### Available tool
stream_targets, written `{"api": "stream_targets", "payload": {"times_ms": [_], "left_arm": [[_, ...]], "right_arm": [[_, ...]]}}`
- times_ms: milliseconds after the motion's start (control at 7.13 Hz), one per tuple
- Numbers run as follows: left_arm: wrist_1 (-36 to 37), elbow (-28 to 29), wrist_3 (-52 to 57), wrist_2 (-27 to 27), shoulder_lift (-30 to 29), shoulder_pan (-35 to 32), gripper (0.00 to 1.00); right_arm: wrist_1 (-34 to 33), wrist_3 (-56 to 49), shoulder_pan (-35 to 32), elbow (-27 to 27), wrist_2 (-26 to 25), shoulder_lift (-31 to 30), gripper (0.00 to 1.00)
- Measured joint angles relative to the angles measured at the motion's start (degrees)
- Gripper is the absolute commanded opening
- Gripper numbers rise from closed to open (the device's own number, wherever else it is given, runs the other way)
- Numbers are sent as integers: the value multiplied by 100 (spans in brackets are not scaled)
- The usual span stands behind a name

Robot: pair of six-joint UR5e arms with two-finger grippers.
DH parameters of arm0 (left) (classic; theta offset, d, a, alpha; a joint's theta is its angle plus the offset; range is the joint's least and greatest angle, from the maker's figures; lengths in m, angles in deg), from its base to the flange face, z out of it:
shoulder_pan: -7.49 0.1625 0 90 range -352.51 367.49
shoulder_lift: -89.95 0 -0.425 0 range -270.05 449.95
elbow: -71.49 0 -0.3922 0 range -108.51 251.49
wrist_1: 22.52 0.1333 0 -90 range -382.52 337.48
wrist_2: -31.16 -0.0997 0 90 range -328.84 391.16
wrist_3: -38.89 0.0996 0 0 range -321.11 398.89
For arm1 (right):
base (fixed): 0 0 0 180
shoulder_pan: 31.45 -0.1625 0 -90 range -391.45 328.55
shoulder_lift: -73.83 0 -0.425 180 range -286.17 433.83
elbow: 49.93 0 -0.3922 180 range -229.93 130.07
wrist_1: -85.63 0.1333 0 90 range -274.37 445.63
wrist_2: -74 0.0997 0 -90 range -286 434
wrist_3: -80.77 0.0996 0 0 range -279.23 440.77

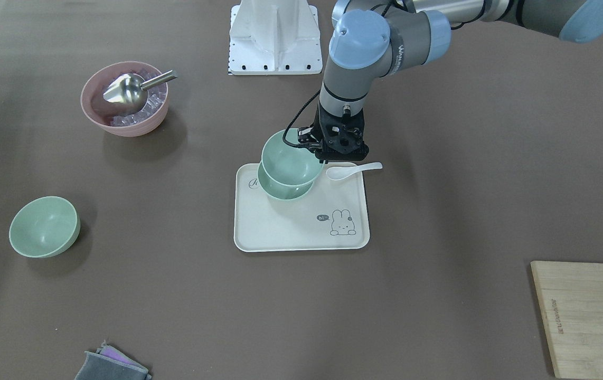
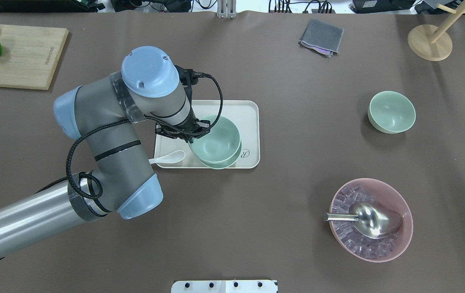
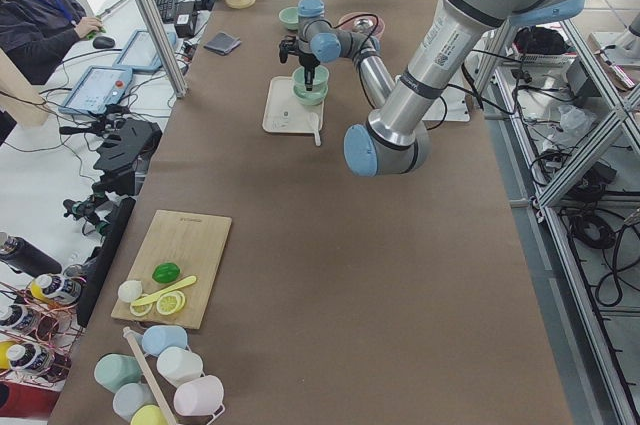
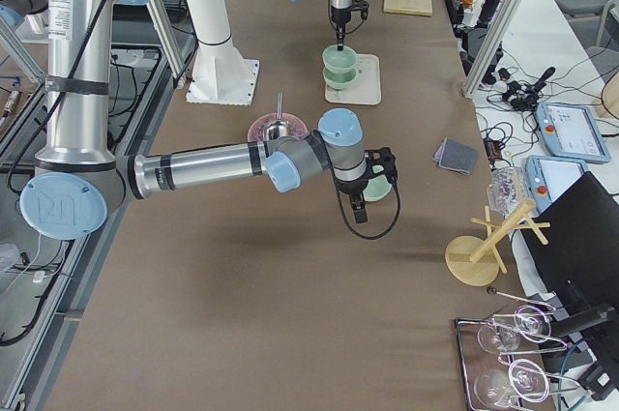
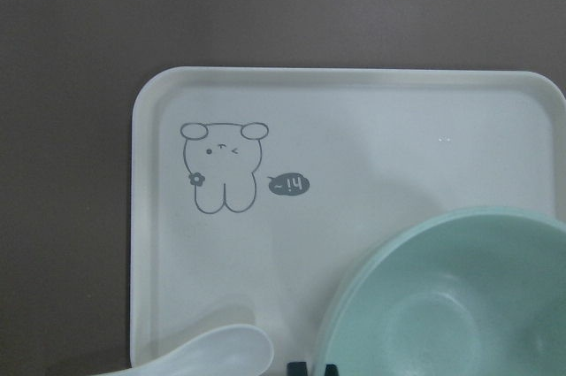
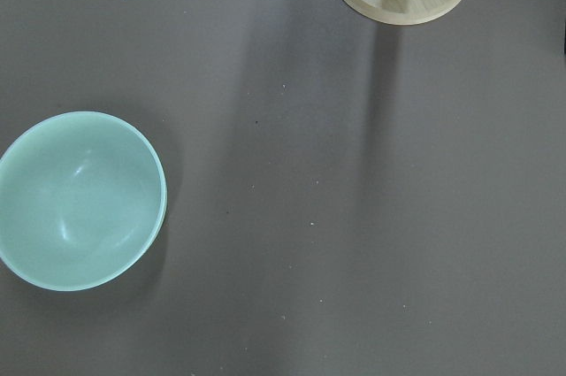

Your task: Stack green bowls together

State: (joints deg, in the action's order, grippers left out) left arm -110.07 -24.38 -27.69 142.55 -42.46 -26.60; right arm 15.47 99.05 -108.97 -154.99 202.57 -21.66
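Note:
I need to line up and lower the upper green bowl with my left gripper into the lower green bowl on the cream tray [image 1: 284, 173]; it's too early to let go.
One green bowl sits on the cream tray [image 1: 301, 235], and another is held above it. The upper green bowl [image 1: 291, 157] is held above the lower green bowl [image 1: 282, 190]. My left gripper [image 1: 318, 153] is shut on the upper bowl's rim on its spoon side; it also shows in the overhead view [image 2: 194, 136]. The third green bowl [image 1: 44, 227] stands alone on the table, also in the overhead view [image 2: 391, 112] and the right wrist view [image 6: 81, 201]. My right gripper [image 4: 372, 177] hovers near this bowl; I cannot tell whether it is open or shut.
A white spoon [image 1: 351, 170] lies at the tray's edge beside the left gripper. A pink bowl [image 1: 90, 113] holds ice and a metal scoop [image 1: 127, 89]. A cutting board [image 1: 586, 316], a grey cloth [image 1: 111, 367] and a wooden stand [image 2: 430, 40] sit at the table's margins.

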Motion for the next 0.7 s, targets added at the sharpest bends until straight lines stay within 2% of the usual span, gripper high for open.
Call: {"api": "stream_targets", "payload": {"times_ms": [701], "left_arm": [[-941, 582, -86, -33, -5, 43, 0]], "right_arm": [[29, 9, 0, -12, -12, 4, 100]]}}
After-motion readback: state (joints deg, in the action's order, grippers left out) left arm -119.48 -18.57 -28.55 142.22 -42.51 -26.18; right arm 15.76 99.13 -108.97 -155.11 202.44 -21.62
